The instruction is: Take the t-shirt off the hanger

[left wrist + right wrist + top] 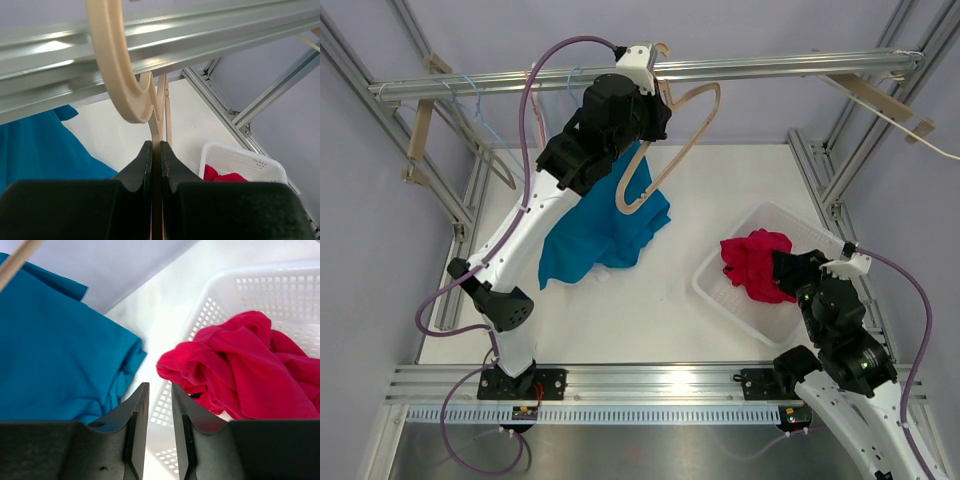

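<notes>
I need to let go of the wooden hanger with my left gripper, with the hanger's hook over the middle of the metal rail (673, 72).
My left gripper (655, 62) is raised to the metal rail (770, 68) and is shut on the neck of a wooden hanger (692, 135), just below its hook (117, 75). In the left wrist view the fingertips (155, 145) pinch the thin wood. The blue t-shirt (605, 235) lies crumpled on the table under the hanger's lower end; I cannot tell whether it still hangs on that end. It also shows in the left wrist view (35, 145) and the right wrist view (55, 340). My right gripper (160, 390) is slightly open and empty, over the basket.
A white basket (720, 300) at the right holds a red garment (755, 262), which also shows in the right wrist view (250, 370). More wooden hangers hang on the rail at the far left (420, 130) and the far right (865, 95). Frame posts stand on both sides.
</notes>
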